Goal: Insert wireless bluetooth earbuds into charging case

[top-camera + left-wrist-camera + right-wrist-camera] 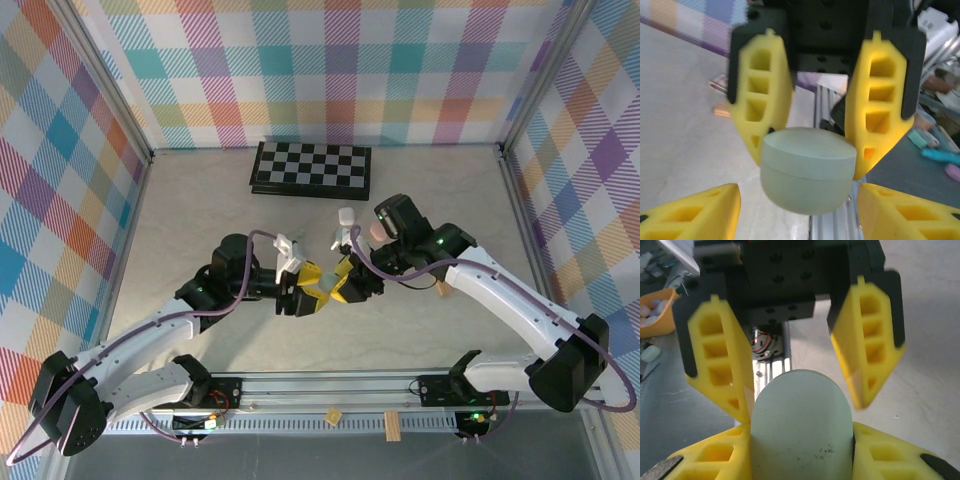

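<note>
The charging case sits close to one finger of my left gripper, so I will open that gripper wider, centre it and close on the case's lower half (806,195).
A closed pale green charging case (800,425) hangs above the table between both grippers. My right gripper (801,440) is shut on it, one yellow finger pressed to each side. In the left wrist view the case (807,170) sits between those fingers, lid seam level. My left gripper (797,195) faces it from the other side and stands open around it, with one finger touching the case and the other a little off it. In the top view the left gripper (308,290) and right gripper (345,285) meet tip to tip at mid table. The earbuds are out of view.
A black-and-white chessboard (311,168) lies at the back of the table. A small pink object (376,232) sits just behind the right wrist. A metal rail (330,385) runs along the near edge with two small wooden blocks (393,426) in front of it.
</note>
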Tool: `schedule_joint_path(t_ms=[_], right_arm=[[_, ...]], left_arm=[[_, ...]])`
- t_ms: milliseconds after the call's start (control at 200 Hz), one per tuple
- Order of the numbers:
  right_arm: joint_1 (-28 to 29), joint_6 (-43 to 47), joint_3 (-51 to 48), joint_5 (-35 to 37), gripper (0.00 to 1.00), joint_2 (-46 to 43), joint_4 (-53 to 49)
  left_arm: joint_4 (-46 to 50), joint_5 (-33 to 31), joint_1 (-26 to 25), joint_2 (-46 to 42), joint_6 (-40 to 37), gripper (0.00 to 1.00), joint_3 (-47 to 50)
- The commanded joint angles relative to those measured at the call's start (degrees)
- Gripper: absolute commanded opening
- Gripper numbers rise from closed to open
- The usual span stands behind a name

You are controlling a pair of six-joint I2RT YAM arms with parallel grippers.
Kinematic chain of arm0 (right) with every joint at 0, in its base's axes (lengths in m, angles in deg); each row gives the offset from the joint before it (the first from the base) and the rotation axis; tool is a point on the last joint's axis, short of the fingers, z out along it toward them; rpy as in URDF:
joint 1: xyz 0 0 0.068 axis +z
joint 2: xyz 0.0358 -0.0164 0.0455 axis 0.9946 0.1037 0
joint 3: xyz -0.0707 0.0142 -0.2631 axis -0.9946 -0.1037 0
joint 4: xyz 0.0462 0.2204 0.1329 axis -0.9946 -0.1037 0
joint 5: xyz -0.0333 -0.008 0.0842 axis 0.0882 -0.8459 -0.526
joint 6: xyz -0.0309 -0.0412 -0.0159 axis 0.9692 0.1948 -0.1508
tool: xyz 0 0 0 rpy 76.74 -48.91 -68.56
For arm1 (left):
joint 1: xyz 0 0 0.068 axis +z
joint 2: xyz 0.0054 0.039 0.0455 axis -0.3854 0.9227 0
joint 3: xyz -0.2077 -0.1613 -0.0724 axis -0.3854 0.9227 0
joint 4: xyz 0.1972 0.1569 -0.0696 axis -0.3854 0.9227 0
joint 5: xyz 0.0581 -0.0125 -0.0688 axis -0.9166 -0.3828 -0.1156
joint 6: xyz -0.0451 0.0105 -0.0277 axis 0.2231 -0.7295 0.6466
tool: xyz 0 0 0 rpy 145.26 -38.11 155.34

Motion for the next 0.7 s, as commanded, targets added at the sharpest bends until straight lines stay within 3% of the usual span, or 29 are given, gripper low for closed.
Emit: schedule_joint_path(t_ms=[0,510,580,635,695], right_arm=[[0.12,3.33,2.28,-6.73,0.28,0.98,-3.22],[0.2,4.42,2.38,-8.99,0.28,2.72,-4.66],[0.21,4.56,2.16,-8.23,0.28,2.77,-4.85],[0.14,4.12,1.56,-7.08,0.28,2.27,-4.22],[0.08,4.21,1.06,-6.17,0.28,1.77,-4.09]], left_arm=[[1.25,4.21,-1.46,0.57,-3.64,0.56,-2.92],[2.06,6.81,-4.28,3.46,-4.52,0.27,-5.97],[2.29,6.38,-4.31,3.2,-4.81,0.27,-5.72],[2.99,5.58,-4.33,2.67,-5.47,0.44,-5.46],[2.43,4.7,-4.29,1.6,-5.81,0.54,-4.55]])
